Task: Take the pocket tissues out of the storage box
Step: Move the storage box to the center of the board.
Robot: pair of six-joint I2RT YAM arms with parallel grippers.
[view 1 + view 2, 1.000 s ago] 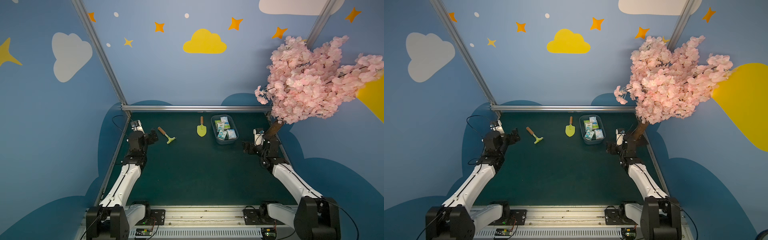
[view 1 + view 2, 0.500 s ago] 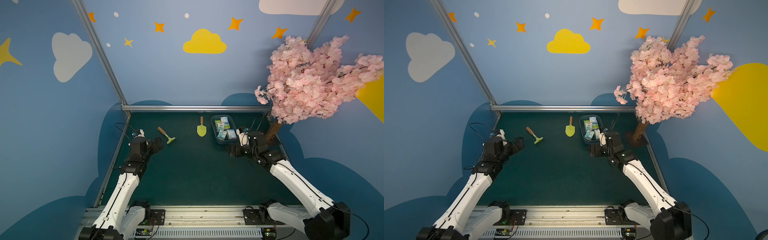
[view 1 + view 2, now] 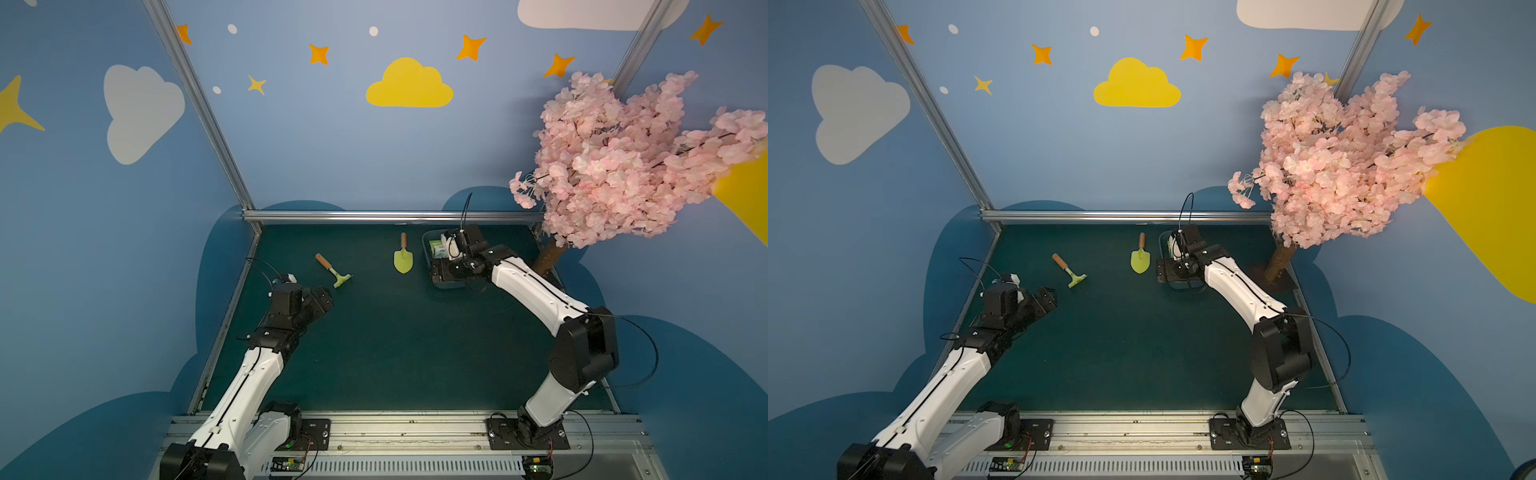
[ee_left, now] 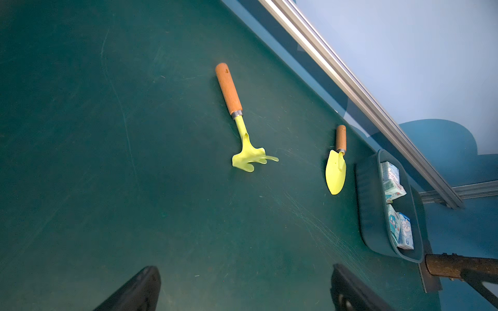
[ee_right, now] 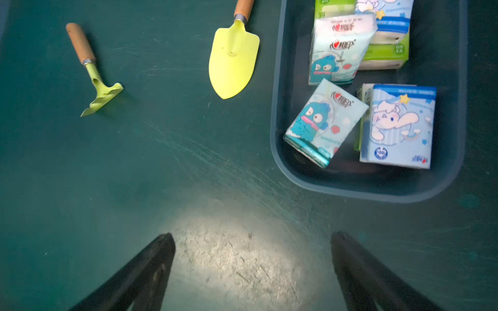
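The storage box's rim (image 3: 429, 267) (image 5: 273, 132) beside the toy trowel is the next place for my right gripper to go and close, because the box will be pulled nearer.
The storage box (image 5: 277, 150) is a dark slate-blue tray at the back right of the mat, also seen in a top view (image 3: 427, 249) and in the left wrist view (image 4: 369, 204). Several pocket tissues lie in it: light blue cartoon packets (image 5: 323, 123) (image 5: 396, 126) (image 5: 336, 51) and a green and white one (image 5: 385, 53). In both top views my right gripper (image 3: 441, 270) (image 3: 1167, 270) covers the box's near end. It is open (image 5: 253, 237), with only bare mat between its fingers. My left gripper (image 3: 322, 297) (image 4: 245, 269) is open and empty at the left.
A yellow-green toy trowel (image 3: 403, 259) lies just left of the box. A toy rake (image 3: 334, 272) lies close to the left gripper. A pink blossom tree (image 3: 623, 158) overhangs the back right corner, its trunk (image 3: 548, 257) beside the box. A metal rail (image 3: 374, 215) bounds the back.
My right arm has swung in from the right edge to the box's near end. My left arm has come forward and towards the middle. Both grippers have stayed open.
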